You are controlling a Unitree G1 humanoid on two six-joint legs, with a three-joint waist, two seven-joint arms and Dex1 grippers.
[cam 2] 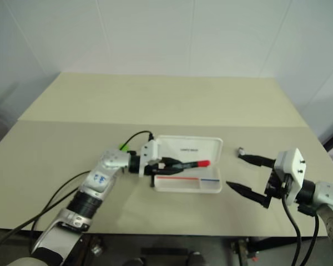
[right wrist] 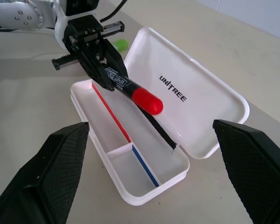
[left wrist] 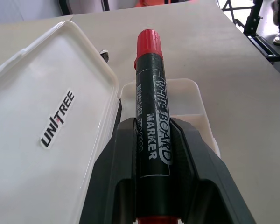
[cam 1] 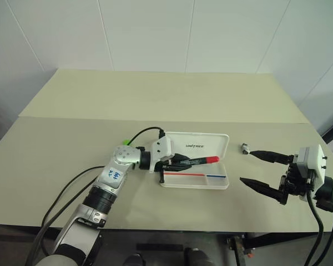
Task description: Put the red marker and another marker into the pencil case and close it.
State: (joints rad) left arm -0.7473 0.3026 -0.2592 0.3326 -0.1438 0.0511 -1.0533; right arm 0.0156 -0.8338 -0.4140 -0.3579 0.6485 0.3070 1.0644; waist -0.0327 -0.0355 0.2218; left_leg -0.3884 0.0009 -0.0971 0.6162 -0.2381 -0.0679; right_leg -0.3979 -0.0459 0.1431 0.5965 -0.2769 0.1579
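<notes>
The robot's left gripper needs to release the red marker in the tray's long slot (cam 1: pixel 194 165) along the white lid's hinge.
The pencil case (cam 1: pixel 219 183) lies open in the middle of the table, its white lid (cam 1: pixel 211 144) folded back flat and the tray showing red and blue stripes. My left gripper (cam 1: pixel 183 162) is shut on the red marker (cam 1: pixel 202 160), a black barrel with a red cap (left wrist: pixel 148 43). It holds the marker level just above the tray, cap pointing right. A green marker (right wrist: pixel 120 44) lies on the table behind my left wrist, mostly hidden. My right gripper (cam 1: pixel 246 165) stands open to the right of the case, holding nothing.
A small grey object (cam 1: pixel 245 148) lies on the table by my right gripper's far finger. A black cable (cam 1: pixel 141 133) loops off my left wrist. The tan table (cam 1: pixel 155 100) runs back to a white wall; its front edge is close below the case.
</notes>
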